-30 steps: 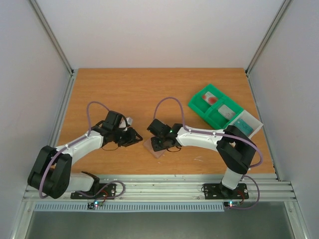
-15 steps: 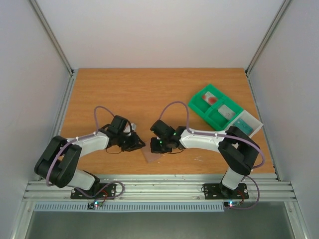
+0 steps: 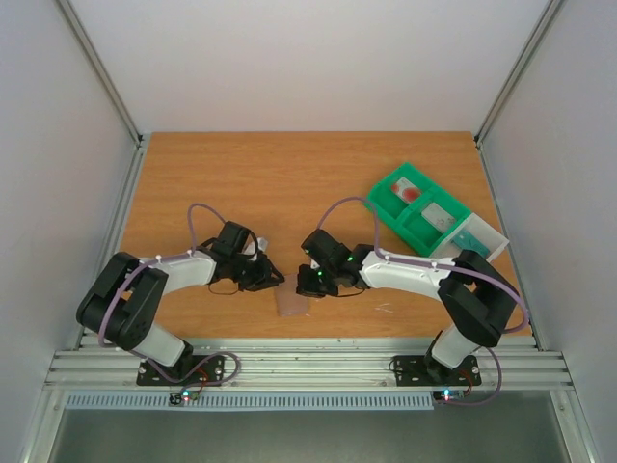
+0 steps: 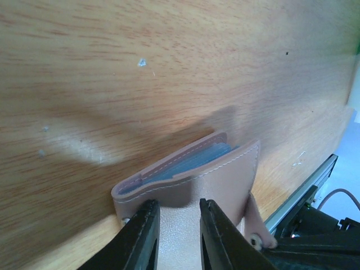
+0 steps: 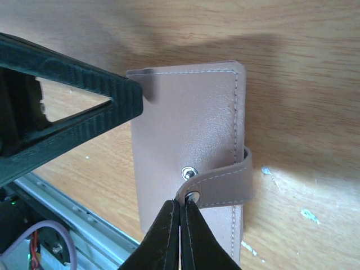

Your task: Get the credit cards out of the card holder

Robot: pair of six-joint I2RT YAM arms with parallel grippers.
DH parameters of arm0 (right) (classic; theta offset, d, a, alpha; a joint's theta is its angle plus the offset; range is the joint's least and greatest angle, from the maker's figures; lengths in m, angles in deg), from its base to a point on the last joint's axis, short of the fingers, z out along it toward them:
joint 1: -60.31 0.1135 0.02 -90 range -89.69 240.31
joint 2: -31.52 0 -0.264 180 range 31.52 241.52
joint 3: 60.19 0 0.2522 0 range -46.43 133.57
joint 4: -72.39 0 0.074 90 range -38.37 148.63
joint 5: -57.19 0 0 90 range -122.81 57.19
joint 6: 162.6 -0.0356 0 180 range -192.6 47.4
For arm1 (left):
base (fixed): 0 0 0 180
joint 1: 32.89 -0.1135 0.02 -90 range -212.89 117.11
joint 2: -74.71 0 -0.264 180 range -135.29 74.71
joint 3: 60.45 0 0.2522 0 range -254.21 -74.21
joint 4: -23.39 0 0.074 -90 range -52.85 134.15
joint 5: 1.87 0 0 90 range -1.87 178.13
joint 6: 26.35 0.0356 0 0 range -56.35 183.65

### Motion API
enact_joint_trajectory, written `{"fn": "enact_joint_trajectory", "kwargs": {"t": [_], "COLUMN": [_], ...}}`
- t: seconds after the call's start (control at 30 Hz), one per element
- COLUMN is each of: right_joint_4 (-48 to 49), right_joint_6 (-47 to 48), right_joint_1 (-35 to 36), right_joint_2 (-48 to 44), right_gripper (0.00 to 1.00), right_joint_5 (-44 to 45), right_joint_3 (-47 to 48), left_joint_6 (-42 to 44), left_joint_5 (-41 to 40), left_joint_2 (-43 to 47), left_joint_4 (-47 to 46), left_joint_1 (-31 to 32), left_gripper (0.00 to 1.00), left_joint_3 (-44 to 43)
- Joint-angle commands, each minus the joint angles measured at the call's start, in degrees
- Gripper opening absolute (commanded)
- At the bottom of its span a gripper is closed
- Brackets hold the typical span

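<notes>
The snap strap bends across the cover, so the robot's right gripper will take the strap (image 5: 248,175) beyond the holder's edge before the left gripper opens the cover.
The card holder (image 3: 289,304) lies folded shut on the table near the front edge, tan side up. In the left wrist view its grey-blue inside (image 4: 194,163) shows at the edge. My left gripper (image 3: 273,280) is open, its jaws a little apart over the holder's cover (image 4: 174,205). My right gripper (image 3: 310,285) is shut on the end of the holder's snap strap (image 5: 222,183), which is off its stud (image 5: 189,171); its fingertips (image 5: 180,203) pinch it. No card shows in the holder. A red (image 3: 410,193), a grey (image 3: 442,218) and a teal (image 3: 472,241) flat piece lie in the tray.
A green compartmented tray (image 3: 386,204) stands at the back right of the table. The table's front edge and metal rail (image 3: 308,357) run just in front of the holder. The left gripper's finger (image 5: 73,79) crosses the top left of the right wrist view.
The holder has slid towards the front edge with the right gripper. The left gripper has moved right and forward onto the holder.
</notes>
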Motion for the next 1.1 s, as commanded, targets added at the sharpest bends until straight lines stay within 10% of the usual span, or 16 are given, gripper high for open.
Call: {"fn": "enact_joint_trajectory", "kwargs": {"t": [0.0, 0.23, 1.07], "right_joint_4": [-0.58, -5.36, -12.56], "right_joint_6": [1.84, 5.56, 10.46], "right_joint_1": [-0.92, -1.13, 1.69], "right_joint_2": [-3.85, -4.76, 1.51], "right_gripper": [0.01, 0.02, 0.54], "right_joint_5": [-1.09, 3.91, 6.04], "right_joint_3": [-0.95, -0.92, 9.68], "left_joint_6": [1.99, 2.08, 0.60], "left_joint_5": [-4.14, -2.09, -0.62], "left_joint_2": [-3.02, -3.73, 2.33], "left_joint_4": [0.46, 0.53, 2.36], "left_joint_1": [0.28, 0.28, 0.28], "left_gripper": [0.22, 0.23, 0.26], "left_joint_3": [0.17, -0.38, -0.76]}}
